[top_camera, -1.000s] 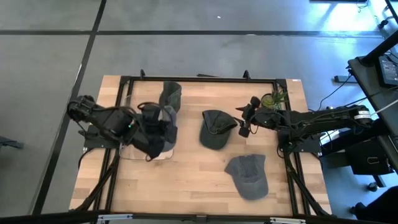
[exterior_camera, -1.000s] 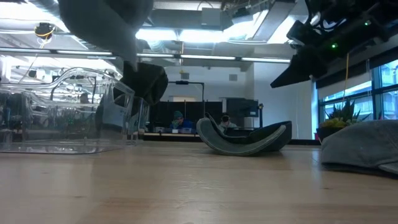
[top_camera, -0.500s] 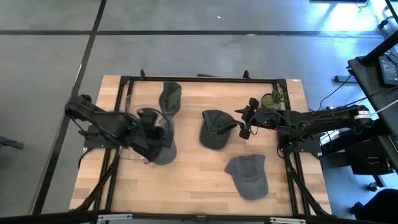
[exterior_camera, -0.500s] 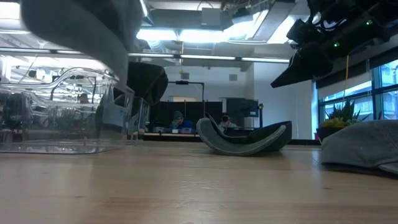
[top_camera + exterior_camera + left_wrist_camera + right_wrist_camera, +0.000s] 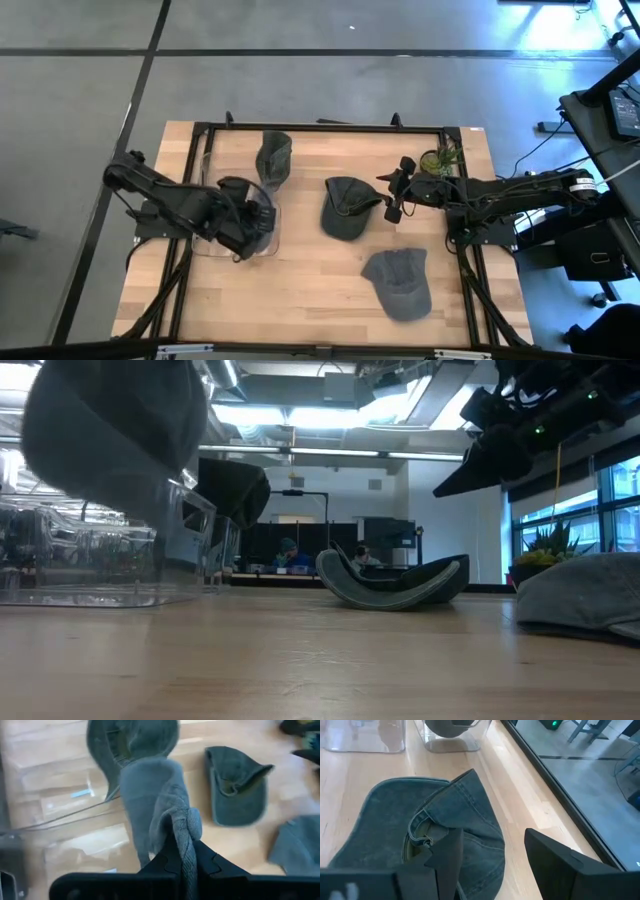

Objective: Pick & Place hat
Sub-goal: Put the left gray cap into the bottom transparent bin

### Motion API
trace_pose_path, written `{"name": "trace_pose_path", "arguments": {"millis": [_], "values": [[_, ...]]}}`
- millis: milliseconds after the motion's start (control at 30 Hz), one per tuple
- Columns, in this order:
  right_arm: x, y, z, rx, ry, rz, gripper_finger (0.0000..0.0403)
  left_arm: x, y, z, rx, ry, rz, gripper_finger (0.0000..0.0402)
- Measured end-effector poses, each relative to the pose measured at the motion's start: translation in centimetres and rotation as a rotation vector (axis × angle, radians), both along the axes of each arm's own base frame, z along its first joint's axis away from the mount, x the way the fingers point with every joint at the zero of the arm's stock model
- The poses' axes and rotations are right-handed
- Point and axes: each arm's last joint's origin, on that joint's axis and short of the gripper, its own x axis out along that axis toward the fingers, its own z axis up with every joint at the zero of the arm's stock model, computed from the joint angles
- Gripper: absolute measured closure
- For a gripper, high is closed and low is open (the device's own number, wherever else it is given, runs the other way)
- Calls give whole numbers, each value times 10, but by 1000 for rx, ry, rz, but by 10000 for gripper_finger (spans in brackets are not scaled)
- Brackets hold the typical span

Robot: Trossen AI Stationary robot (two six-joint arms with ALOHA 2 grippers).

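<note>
The robot's left gripper should release the grey hat at the clear bin's edge (image 5: 281,216) that faces the dark denim hat.
My left gripper (image 5: 248,225) is shut on a grey hat (image 5: 155,790), which hangs over a clear plastic bin (image 5: 200,246) at the table's left; the hat also shows in the low view (image 5: 110,440). A dark green hat (image 5: 273,155) leans at the bin's far right corner. A dark denim hat (image 5: 345,207) lies at the table's middle, crown down. My right gripper (image 5: 393,197) is open and hovers just right of it, above its edge (image 5: 435,820). A third, grey hat (image 5: 397,282) lies near the right front. My left gripper pinches a bunched fold of the grey hat's cloth (image 5: 183,827) between its two fingers, several layers thick. The fingers slant down from the table's left. The hat hangs below and ahead of the fingers, lifted clear of the table, slack, over the bin.
The clear bin's walls (image 5: 90,560) stand up at the left. A small potted plant (image 5: 440,160) stands at the far right behind my right arm. Bare wood lies at the table's near left and middle (image 5: 300,290).
My left gripper has carried the grey hat toward the table's left edge and down, from beside the bin's right wall to over the bin. The hat stays hanging from the shut fingers.
</note>
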Motion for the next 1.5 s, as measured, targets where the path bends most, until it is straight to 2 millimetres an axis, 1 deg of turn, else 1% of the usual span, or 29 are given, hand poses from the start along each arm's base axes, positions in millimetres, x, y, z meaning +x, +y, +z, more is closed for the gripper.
{"name": "trace_pose_path", "arguments": {"millis": [67,200,300,467,567,700,767,900,1067,1167,1267,1367,1500], "values": [[0,0,1,-4,-4,3,192,5,-2,-7,8,-6,34,398],[0,0,0,-8,-2,4,192,11,0,-10,24,-35,68,398],[0,0,0,-8,-2,4,192,22,-3,-12,24,-97,69,392],[0,0,0,-8,-1,5,192,41,-3,-20,46,-114,46,387],[0,0,0,-8,1,5,192,52,-2,-27,34,-99,39,391],[1,0,0,-7,5,5,192,64,-1,-38,-25,-54,42,394],[1,0,0,-7,5,5,192,68,0,-42,-42,-27,40,392],[1,0,-1,-7,6,5,192,76,1,-51,-20,21,9,382],[0,0,-1,-7,7,5,192,80,3,-55,-38,49,-13,371],[0,0,-1,-7,7,6,192,81,2,-55,-51,53,-37,360],[1,0,-1,-10,9,8,192,83,2,-54,-19,45,-69,343],[1,0,-1,-10,9,8,192,87,1,-53,-15,24,-102,314],[1,0,-1,-10,9,8,192,89,1,-53,-31,26,-134,267]]}}
